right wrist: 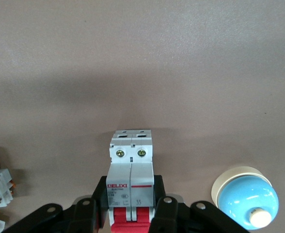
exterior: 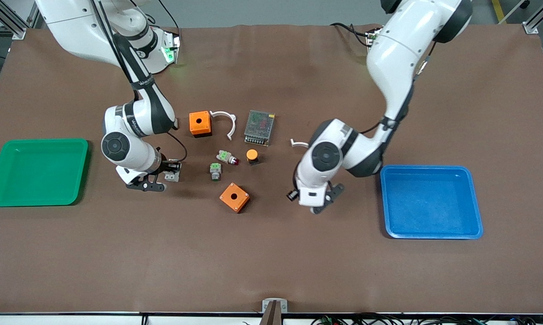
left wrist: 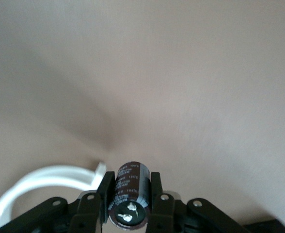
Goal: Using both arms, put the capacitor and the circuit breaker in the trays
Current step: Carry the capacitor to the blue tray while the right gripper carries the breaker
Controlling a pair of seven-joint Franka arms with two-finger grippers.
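My left gripper needs to release the capacitor close to the middle of the blue tray's bottom [exterior: 440, 203].
My left gripper [exterior: 328, 201] is over bare table beside the blue tray [exterior: 434, 235]. In the left wrist view it [left wrist: 131, 182] is shut on the capacitor [left wrist: 129, 194], a small black cylinder with printed text and two shiny terminals. The capacitor is hidden in the front view. My right gripper [exterior: 168, 175] is low over the table, between the green tray [exterior: 83, 171] and the small parts. In the right wrist view it [right wrist: 131, 187] is shut on the circuit breaker [right wrist: 131, 167], a light-grey block with red levers, which also shows in the front view [exterior: 172, 175].
Two orange boxes [exterior: 200, 123] [exterior: 234, 197], a mesh-covered power supply [exterior: 259, 127], two white clips [exterior: 226, 122] [exterior: 298, 143], an orange-capped button [exterior: 252, 155] and two grey parts with green tops [exterior: 226, 157] [exterior: 215, 170] lie mid-table. A blue dome button [right wrist: 246, 198] lies beside the right gripper.
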